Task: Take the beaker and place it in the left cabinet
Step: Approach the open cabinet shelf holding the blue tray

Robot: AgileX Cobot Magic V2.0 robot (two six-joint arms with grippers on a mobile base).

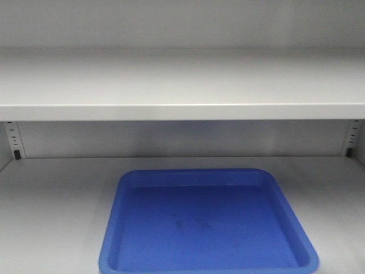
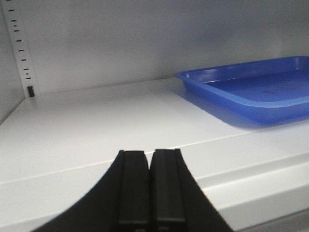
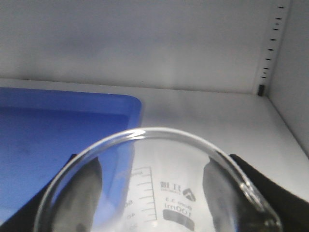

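Next, my right gripper lets go of the beaker on the blue tray's bottom (image 1: pixel 223 229) (image 3: pixel 58 157), where it will stand just beside the faint dark scuff marks.
A clear glass 100 ml beaker (image 3: pixel 159 188) fills the bottom of the right wrist view, its rim toward the camera. My right gripper (image 3: pixel 152 193) is shut on the beaker, with a black finger (image 3: pixel 84 188) on each side of the glass. It holds the beaker in front of the right part of a blue tray (image 3: pixel 58 130) on the white cabinet shelf (image 3: pixel 212 116). My left gripper (image 2: pixel 149 159) is shut and empty, in front of the shelf's front edge, left of the tray (image 2: pixel 251 92). Neither gripper nor the beaker shows in the front view.
The front view shows the blue tray (image 1: pixel 208 220) on the lower shelf (image 1: pixel 57 194) with another white shelf (image 1: pixel 182 85) above it. The cabinet back wall and side walls with peg-hole strips (image 2: pixel 21 48) (image 3: pixel 270 48) close the space.
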